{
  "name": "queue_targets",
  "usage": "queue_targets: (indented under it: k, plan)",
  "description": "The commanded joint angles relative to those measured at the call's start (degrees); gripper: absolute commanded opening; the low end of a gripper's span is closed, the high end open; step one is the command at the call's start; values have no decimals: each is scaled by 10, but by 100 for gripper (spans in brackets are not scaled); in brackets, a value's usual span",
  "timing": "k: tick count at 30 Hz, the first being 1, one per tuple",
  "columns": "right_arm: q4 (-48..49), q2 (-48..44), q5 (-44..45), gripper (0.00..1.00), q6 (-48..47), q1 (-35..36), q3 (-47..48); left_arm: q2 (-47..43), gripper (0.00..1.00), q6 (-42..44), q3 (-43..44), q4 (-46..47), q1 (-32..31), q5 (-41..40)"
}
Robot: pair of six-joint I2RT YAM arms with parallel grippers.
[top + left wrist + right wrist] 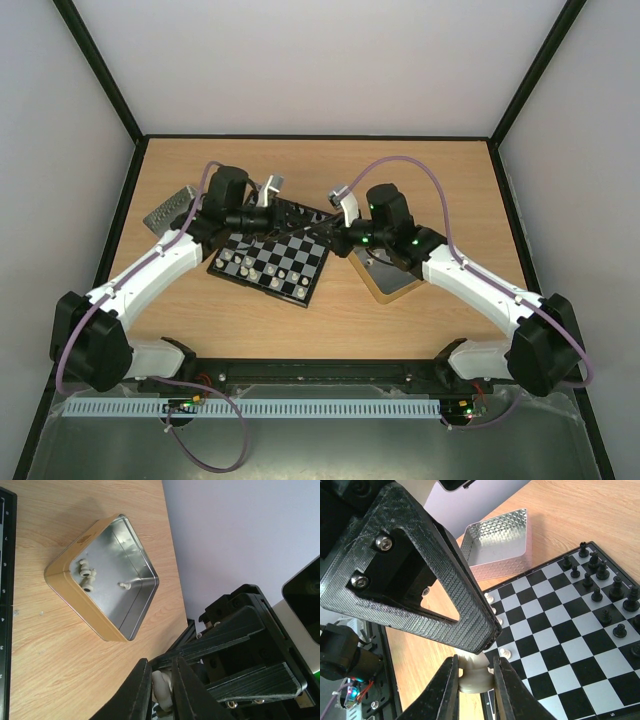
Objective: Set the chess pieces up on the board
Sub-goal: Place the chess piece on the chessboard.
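My left gripper is to release the cream piece on the empty near-row square (230, 267) beside the corner piece on the tray side.
The board (300, 262) lies mid-table with cream pieces (262, 266) on its near rows and black pieces (296, 213) on its far rows. My two grippers meet tip to tip over its far right corner. My left gripper (320, 227) is shut on a cream piece (162, 690). My right gripper (336, 234) is shut on the base of a cream piece (475, 677), whose top is hidden behind a left finger (445, 580). It looks like the same piece. The right wrist view shows the board (560, 630), black pieces (596, 572) and cream pawns (505, 653).
A gold-rimmed tin (60, 580) holding several cream pieces (86, 575) lies right of the board, under my right arm (392, 290). A patterned silver tray (170, 207) stands left of the board; it also shows in the right wrist view (500, 540).
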Motion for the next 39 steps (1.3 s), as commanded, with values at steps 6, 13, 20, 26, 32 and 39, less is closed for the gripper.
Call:
queue_targets:
  k: [6,13,20,26,32,39]
  plan:
    - [0,-9,26,28,0,5,12,-7,3,17,-5,-13,1,-1]
    - [10,-45,70,59,19,5,-19,-35,2,104,-3,-147,1,-264]
    - [32,-54,178,64,65,5,-43,-85,2,103,-44,-257,-10,-533]
    - [35,-34,221,64,83,5,-39,-120,2,60,-121,-258,-15,-623]
    - [27,-20,235,64,89,5,-31,-118,2,40,-194,-199,-13,-630]
    - [25,-19,244,64,90,4,-33,-86,2,40,-217,-134,6,-618]
